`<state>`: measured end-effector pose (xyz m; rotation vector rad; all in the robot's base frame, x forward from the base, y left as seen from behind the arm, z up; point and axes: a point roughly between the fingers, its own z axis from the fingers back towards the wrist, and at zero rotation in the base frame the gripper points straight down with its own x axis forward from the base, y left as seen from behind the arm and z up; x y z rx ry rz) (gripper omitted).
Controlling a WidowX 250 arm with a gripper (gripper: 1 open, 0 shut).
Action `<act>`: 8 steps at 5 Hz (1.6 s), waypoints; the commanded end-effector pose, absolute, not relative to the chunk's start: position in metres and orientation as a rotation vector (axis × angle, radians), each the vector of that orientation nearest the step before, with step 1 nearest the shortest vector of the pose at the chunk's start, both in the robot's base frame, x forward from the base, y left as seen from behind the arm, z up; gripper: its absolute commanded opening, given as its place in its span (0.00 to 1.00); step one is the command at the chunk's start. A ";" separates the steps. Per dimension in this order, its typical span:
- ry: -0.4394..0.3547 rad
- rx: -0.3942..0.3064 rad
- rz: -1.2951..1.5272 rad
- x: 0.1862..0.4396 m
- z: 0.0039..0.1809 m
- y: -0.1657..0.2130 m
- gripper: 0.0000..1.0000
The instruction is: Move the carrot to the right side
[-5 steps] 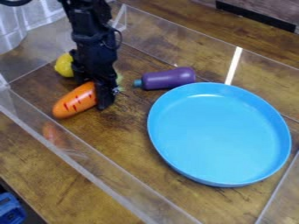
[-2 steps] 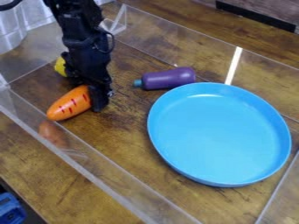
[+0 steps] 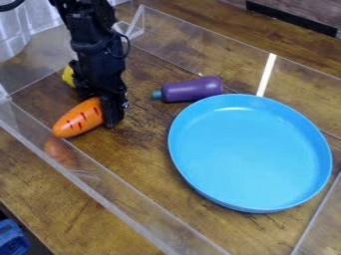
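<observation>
Next, the gripper releases the carrot on the blue plate, just inside its rim [image 3: 186, 135] near the purple eggplant.
The carrot [image 3: 78, 119] is orange with red painted lines and is tilted at the left of the wooden table. Its thick end points up and right, under the arm. My black gripper [image 3: 110, 108] comes straight down onto that end, and its fingers are shut on the carrot. The carrot's green top is hidden behind the fingers. I cannot tell whether the carrot rests on the table or hangs just above it.
A yellow lemon [image 3: 72, 73] sits behind the gripper. A purple eggplant [image 3: 193, 90] lies to its right. A large blue plate [image 3: 249, 149] fills the right side. Clear plastic walls [image 3: 80, 174] fence the work area.
Over the last second the gripper and the carrot shifted a little to the left together. They have stayed still over the last half second.
</observation>
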<state>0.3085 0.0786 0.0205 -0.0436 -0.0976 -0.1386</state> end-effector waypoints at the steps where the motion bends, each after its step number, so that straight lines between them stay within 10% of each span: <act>1: -0.139 -0.020 -0.160 0.317 0.050 0.068 0.00; 5: -0.209 0.093 -0.303 0.326 0.102 -0.020 0.00; 8: -0.260 0.108 -0.429 0.339 0.077 -0.095 0.00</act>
